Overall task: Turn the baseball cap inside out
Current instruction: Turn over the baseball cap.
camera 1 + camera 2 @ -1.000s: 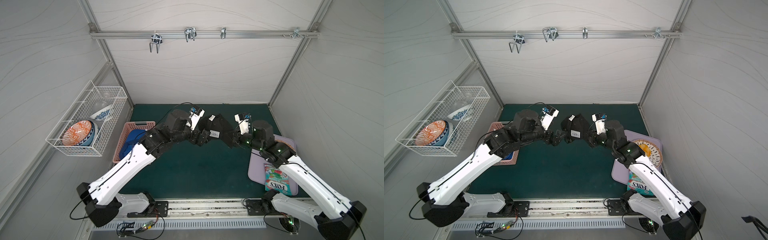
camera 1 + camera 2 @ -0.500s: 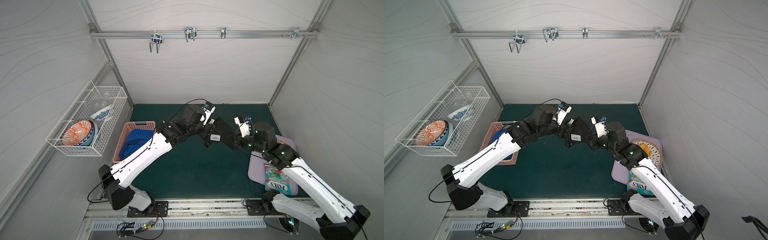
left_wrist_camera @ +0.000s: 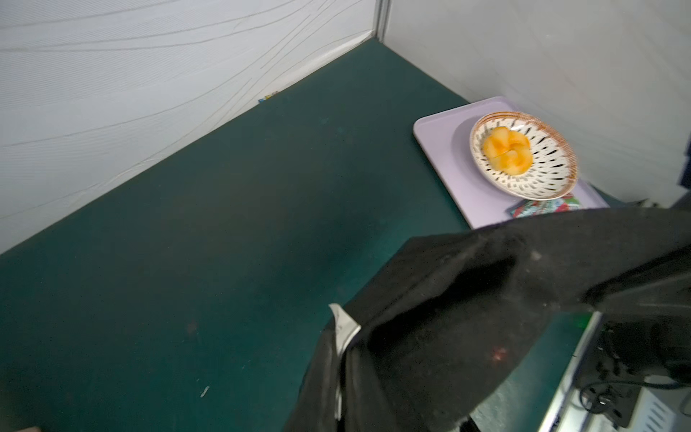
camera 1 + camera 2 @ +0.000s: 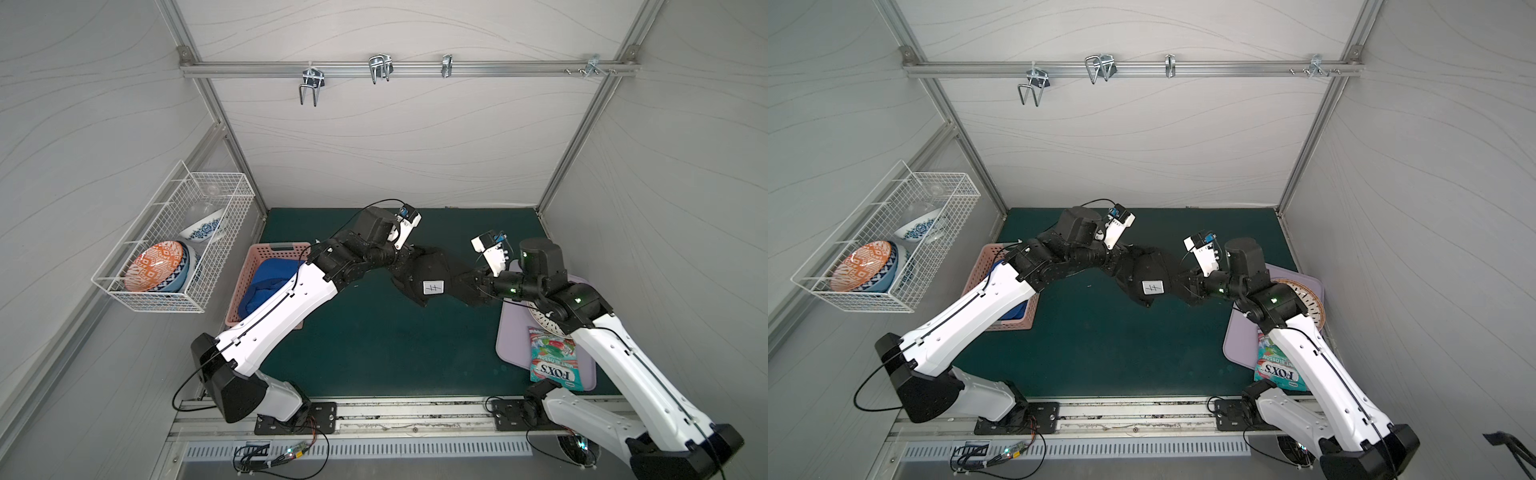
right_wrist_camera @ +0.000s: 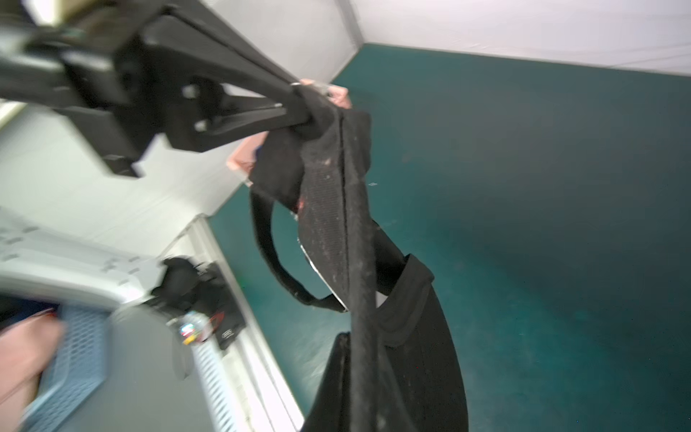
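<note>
I have bunched cloth in my left fingers and the cap is folded narrow, so I need to open that gripper, back off and take the cap's drooping back strap [image 5: 276, 264].
The black baseball cap [image 4: 428, 270] [image 4: 1148, 270] hangs stretched between my two grippers above the green mat, a white label [image 4: 433, 287] showing on its cloth. My left gripper [image 4: 405, 258] [image 4: 1120, 259] is shut on the cap's edge on the left. The right wrist view shows its fingers [image 5: 284, 93] pinched on the bunched cloth. My right gripper [image 4: 467, 282] [image 4: 1183, 283] is shut on the cap's opposite side, its jaws showing on either side of the cloth. The cap's back strap [image 5: 267, 247] droops in a loop. In the left wrist view my jaws show, shut on the cap [image 3: 448, 318].
A pink basket [image 4: 272, 248] holding blue cloth stands left of the left arm. At the right, a lilac tray [image 4: 509, 332] carries a patterned plate [image 3: 523, 157] with orange food and a candy bag [image 4: 555, 359]. A wire basket [image 4: 174, 245] of bowls hangs on the left wall.
My left gripper was open beside the cap; it has reached right and back and shut on the cap's edge. The right gripper has kept its hold.
</note>
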